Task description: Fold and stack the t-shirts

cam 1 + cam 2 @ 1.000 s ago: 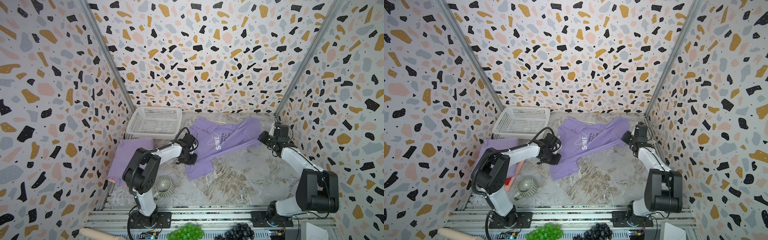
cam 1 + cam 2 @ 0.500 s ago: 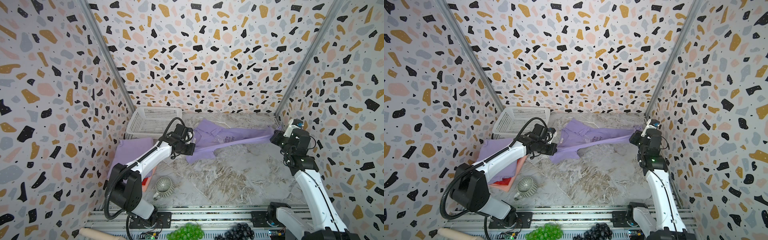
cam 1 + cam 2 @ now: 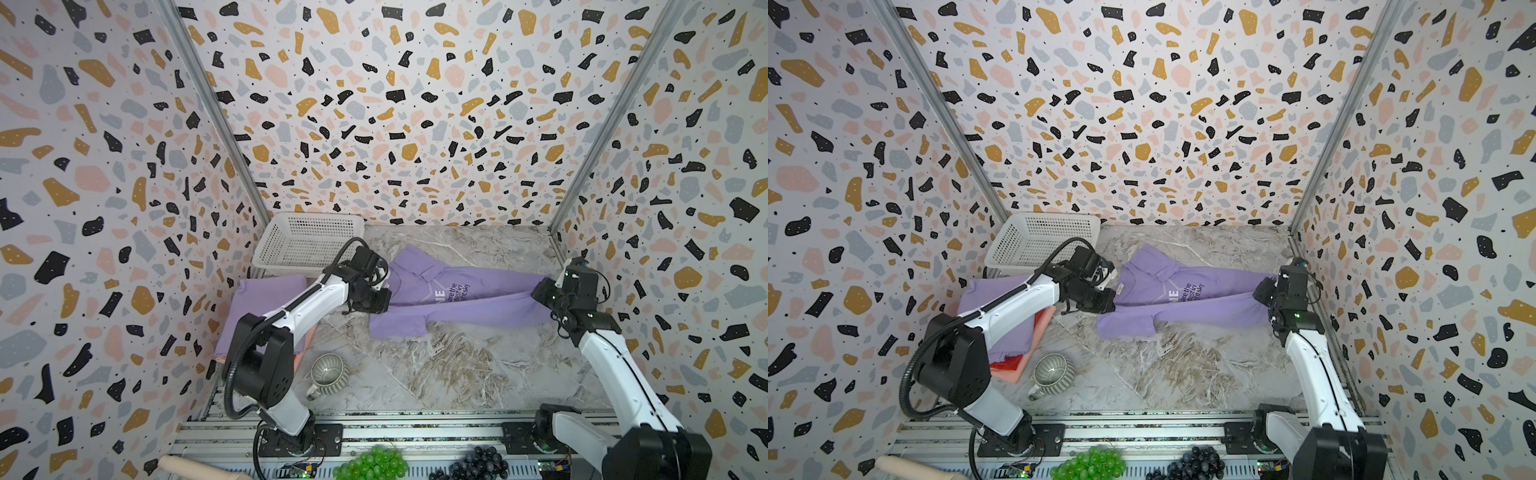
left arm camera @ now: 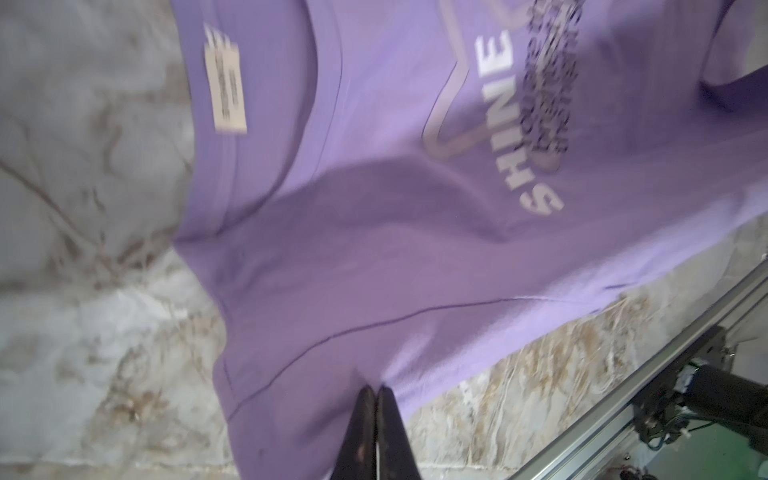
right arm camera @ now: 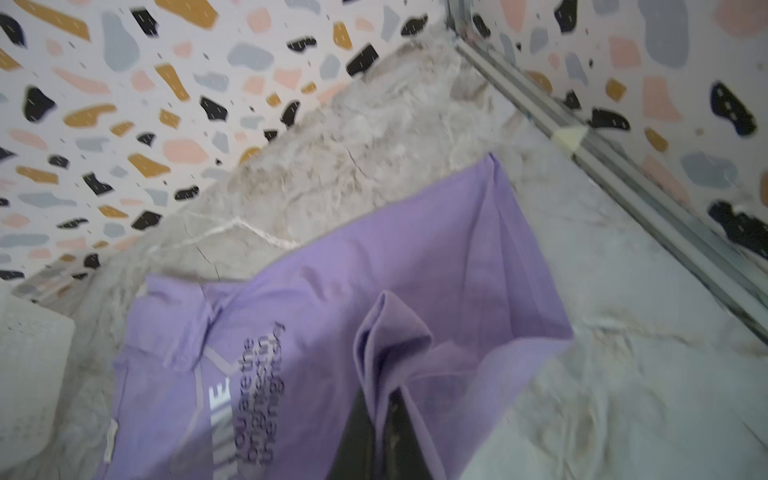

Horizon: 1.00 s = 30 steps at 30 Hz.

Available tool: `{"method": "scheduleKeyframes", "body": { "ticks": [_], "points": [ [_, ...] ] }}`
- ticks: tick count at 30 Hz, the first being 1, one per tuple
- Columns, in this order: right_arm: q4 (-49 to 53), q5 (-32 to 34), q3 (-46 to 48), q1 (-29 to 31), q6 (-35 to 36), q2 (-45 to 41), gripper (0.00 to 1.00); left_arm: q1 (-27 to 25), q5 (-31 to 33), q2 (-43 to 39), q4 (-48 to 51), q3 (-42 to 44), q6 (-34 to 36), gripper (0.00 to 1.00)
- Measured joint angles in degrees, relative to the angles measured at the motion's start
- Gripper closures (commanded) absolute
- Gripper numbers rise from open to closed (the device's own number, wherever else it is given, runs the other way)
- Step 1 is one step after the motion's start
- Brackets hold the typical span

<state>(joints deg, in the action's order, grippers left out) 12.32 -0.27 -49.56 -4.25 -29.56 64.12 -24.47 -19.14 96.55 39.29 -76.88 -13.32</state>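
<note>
Next, my right gripper puts the hem end of the lavender t-shirt down on the marble (image 3: 573, 324) by the patterned side.
A lavender t-shirt (image 3: 469, 299) (image 3: 1187, 299) with a white "SHINE" print is stretched left to right across the marble table in both top views. My left gripper (image 3: 380, 297) (image 3: 1108, 301) is shut on its shoulder end. The left wrist view shows the gripper (image 4: 376, 390) pinching cloth (image 4: 374, 249) near a sleeve seam. My right gripper (image 3: 542, 291) (image 3: 1260, 293) is shut on the hem end, and in the right wrist view the gripper (image 5: 384, 399) holds a fold of fabric (image 5: 415, 270). Folded t-shirts are stacked at the left, lavender (image 3: 266, 299) on top, red and salmon (image 3: 1017, 361) beneath.
A white perforated basket (image 3: 307, 245) stands at the back left. Near the stack, toward the front, sits a grey ribbed mug (image 3: 328, 372). Green grapes (image 3: 370, 463), dark grapes (image 3: 478, 465) and a wooden roller (image 3: 187, 467) lie past the front rail. Patterned walls close in on three sides.
The shirt lay slack and diagonal a second ago. Both grippers lifted it and pulled it taut, then brought it lower and nearer the front, stretched between them.
</note>
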Motion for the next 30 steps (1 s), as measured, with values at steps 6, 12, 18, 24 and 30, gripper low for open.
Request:
{"method": "scheduleKeyframes", "body": {
  "ticks": [6,12,18,24,30],
  "points": [
    [-8.66,-3.32,-30.93,-0.15,4.66,20.17,1.0,3.21,-1.38,15.69,0.52,-41.07,0.42,1.0],
    [-13.79,-4.59,-48.85,-0.76,8.28,22.08,1.0,7.26,-4.57,17.38,-10.23,-60.63,-4.28,1.0],
    [-15.78,-3.15,-28.11,-0.83,10.69,2.45,0.98,7.8,-6.58,-3.87,-23.87,-26.99,-8.11,1.0],
    [-8.41,0.17,-3.48,-0.9,10.03,-8.39,0.97,6.6,-7.45,-13.81,-23.34,0.28,-9.42,1.0],
    [9.99,10.91,8.02,-1.44,4.5,-12.13,0.41,1.07,-9.07,-18.01,-16.37,17.99,-12.33,0.6]
  ]
}}
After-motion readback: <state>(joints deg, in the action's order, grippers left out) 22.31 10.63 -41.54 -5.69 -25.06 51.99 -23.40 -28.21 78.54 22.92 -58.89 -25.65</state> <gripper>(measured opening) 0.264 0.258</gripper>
